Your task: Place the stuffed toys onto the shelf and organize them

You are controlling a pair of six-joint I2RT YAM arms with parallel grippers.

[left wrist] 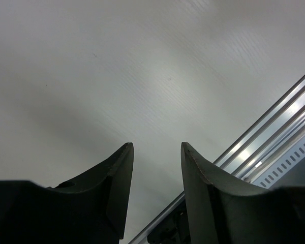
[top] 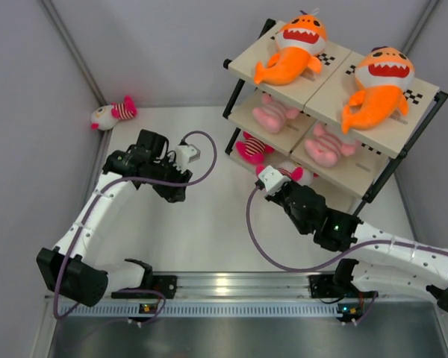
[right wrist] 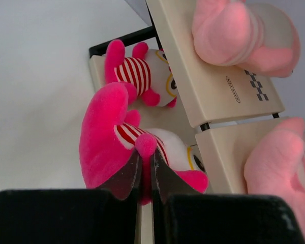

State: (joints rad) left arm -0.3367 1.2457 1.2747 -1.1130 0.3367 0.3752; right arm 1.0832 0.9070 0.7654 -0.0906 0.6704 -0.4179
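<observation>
My right gripper is going to set the striped doll down on the bottom level [top: 297, 174] beside the other striped doll.
The shelf [top: 392, 134] stands at the far right. Two orange sharks [top: 295, 46] [top: 377, 86] lie on its top boards and two pale pink dolls [top: 272, 113] [top: 325, 145] on the middle tier. A striped doll [top: 252, 148] lies on the bottom tier. My right gripper [top: 286, 180] is shut on another striped doll [top: 295, 173] at the bottom tier's front edge. In the right wrist view the gripper [right wrist: 146, 157] pinches this doll [right wrist: 104, 137], with the other one [right wrist: 137, 71] behind. A third striped doll [top: 112, 114] lies in the far left corner. My left gripper [top: 175, 194] [left wrist: 156, 147] is open and empty.
Grey walls close in the table on the left, back and right. A metal rail [top: 224, 287] [left wrist: 274, 137] runs along the near edge between the arm bases. The shelf's black frame leg [top: 235, 89] stands by the bottom tier.
</observation>
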